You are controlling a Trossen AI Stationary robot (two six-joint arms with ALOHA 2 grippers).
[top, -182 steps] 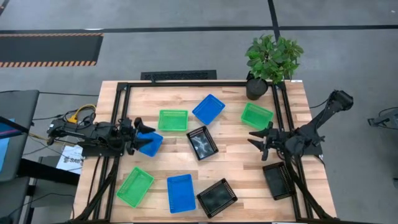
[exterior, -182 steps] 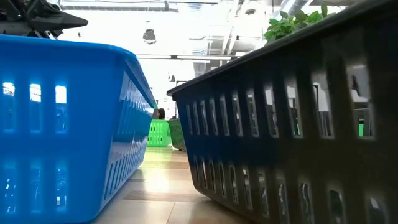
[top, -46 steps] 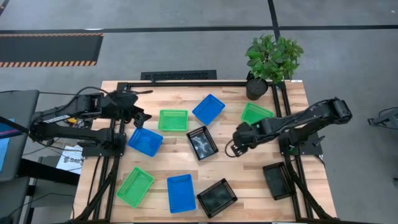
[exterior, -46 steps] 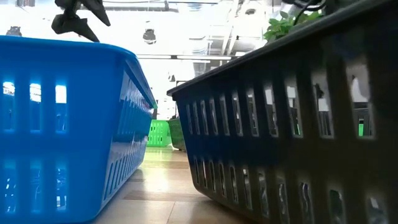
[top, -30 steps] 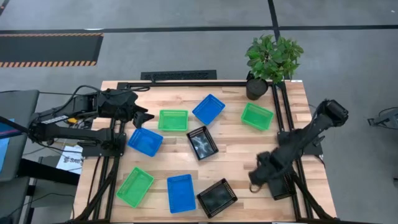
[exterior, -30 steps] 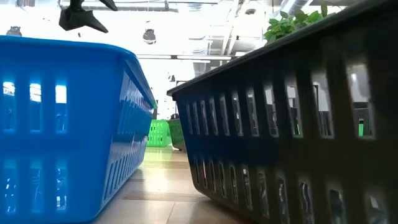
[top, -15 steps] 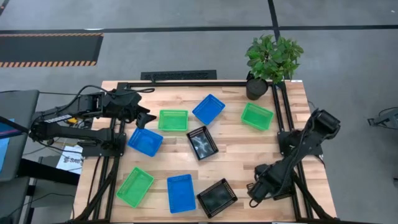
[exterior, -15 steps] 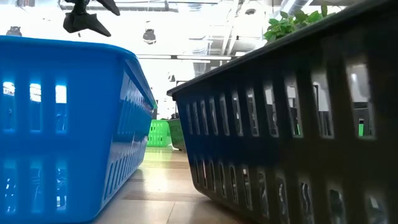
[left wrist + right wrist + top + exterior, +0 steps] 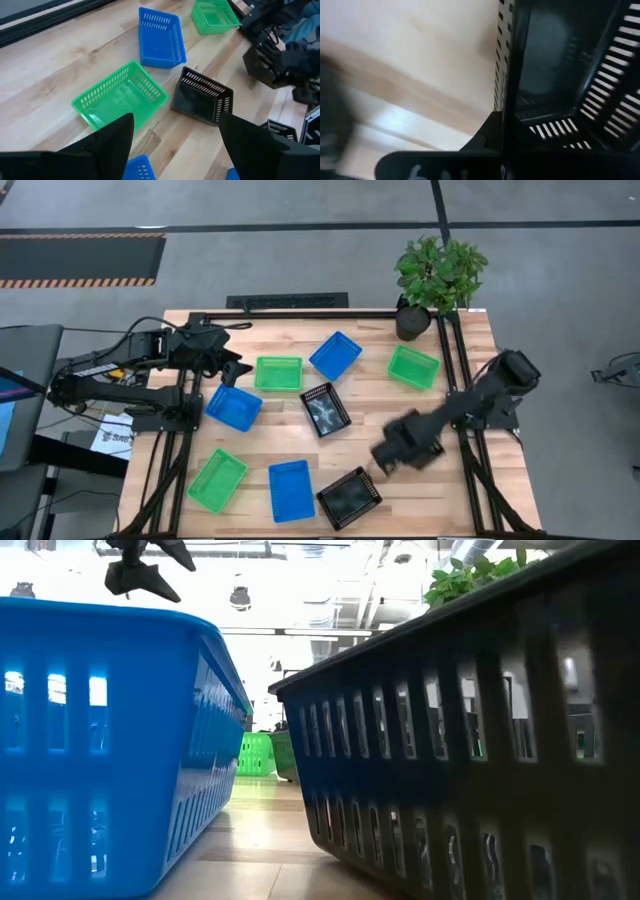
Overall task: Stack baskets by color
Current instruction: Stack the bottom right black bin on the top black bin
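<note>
Next, my right gripper sets its black basket down and releases it inside the other black basket in the middle of the table [image 9: 331,417].
Several small baskets lie scattered on the wooden table: green ones [image 9: 278,373] [image 9: 413,366] [image 9: 217,479], blue ones [image 9: 335,355] [image 9: 233,408] [image 9: 291,489], black ones [image 9: 325,408] [image 9: 348,497]. My right gripper [image 9: 392,455] is shut on another black basket [image 9: 412,440], blurred, just right of the near black one. My left gripper [image 9: 232,370] hovers open at the far left, above and between the blue basket and the green basket [image 9: 120,95], holding nothing. My right gripper holds the black basket by one side wall [image 9: 506,85], which stands between its fingers [image 9: 485,137]. The fingers come from above, pointing down. The basket's open inside [image 9: 555,55] faces up, with table wood showing beside it; whether it is clear of the table I cannot tell.
A potted plant [image 9: 438,275] stands at the far right corner. A black frame [image 9: 300,315] runs around the table. Bare wood lies mid-table, right of the black basket [image 9: 202,95]. In the low view a blue basket [image 9: 100,740] and a black one [image 9: 480,740] fill the foreground.
My right gripper has shut on the black basket that lay by the table's near right edge. It has then swung with it toward the left and slightly toward the far edge, ending right of the middle, and its wrist has rolled. That place at the edge is now bare.
</note>
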